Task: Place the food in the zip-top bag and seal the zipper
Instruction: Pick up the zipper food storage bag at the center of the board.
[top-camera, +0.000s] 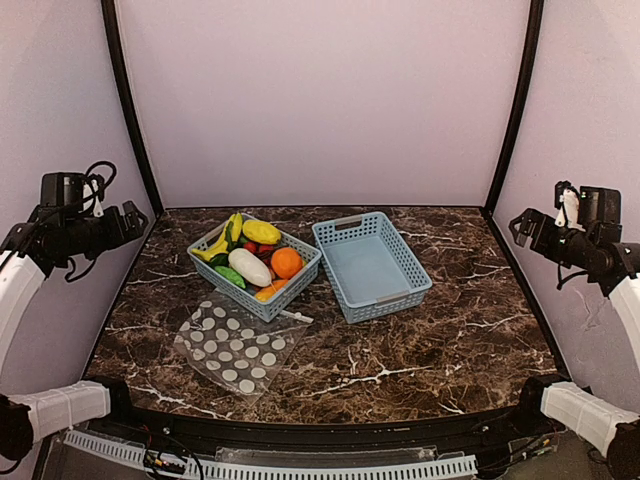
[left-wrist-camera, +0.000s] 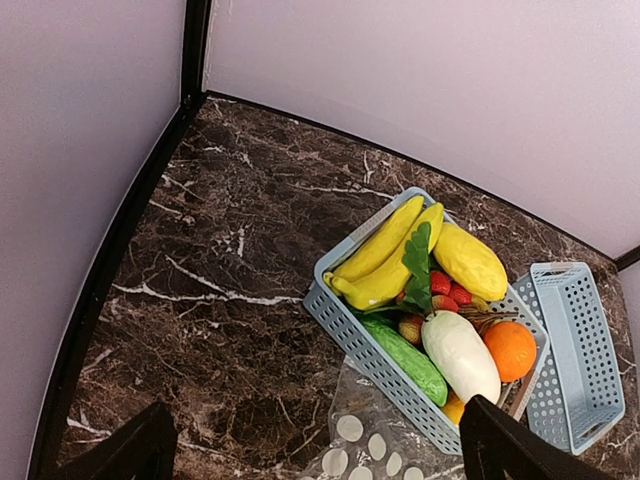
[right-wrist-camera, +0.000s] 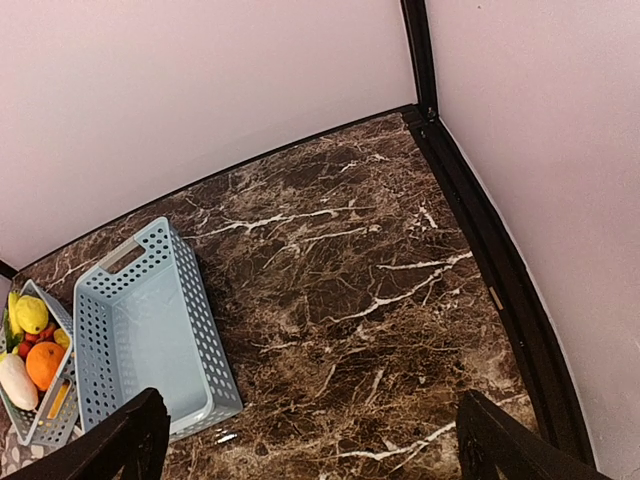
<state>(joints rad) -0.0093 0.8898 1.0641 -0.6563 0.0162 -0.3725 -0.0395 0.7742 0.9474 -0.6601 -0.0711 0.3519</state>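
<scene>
The zip-top bag's corner (top-camera: 212, 295) (left-wrist-camera: 347, 363) beside the food basket, at the end of the zipper edge nearest the green cucumber, will be gripped by my left gripper.
The food (top-camera: 256, 258) lies heaped in a light-blue lattice basket (top-camera: 297, 283) left of the table's middle: a round orange (left-wrist-camera: 511, 350), a white oblong piece (left-wrist-camera: 460, 355), yellow bananas (left-wrist-camera: 385, 262), a green cucumber (left-wrist-camera: 405, 358) and small red pieces. The zip-top bag (top-camera: 238, 345), clear with white dots, lies flat in front of that basket, its zipper (top-camera: 292, 316) edge near the basket's front corner. My left gripper (top-camera: 133, 219) hangs high at the far left, open and holding nothing. My right gripper (top-camera: 520, 228) hangs high at the far right, likewise open.
A second light-blue basket (top-camera: 371, 266), with nothing in it, stands right of the food basket, almost touching it. Pale walls with black corner posts (top-camera: 128, 110) close in the dark marble table (top-camera: 440, 340) on three sides.
</scene>
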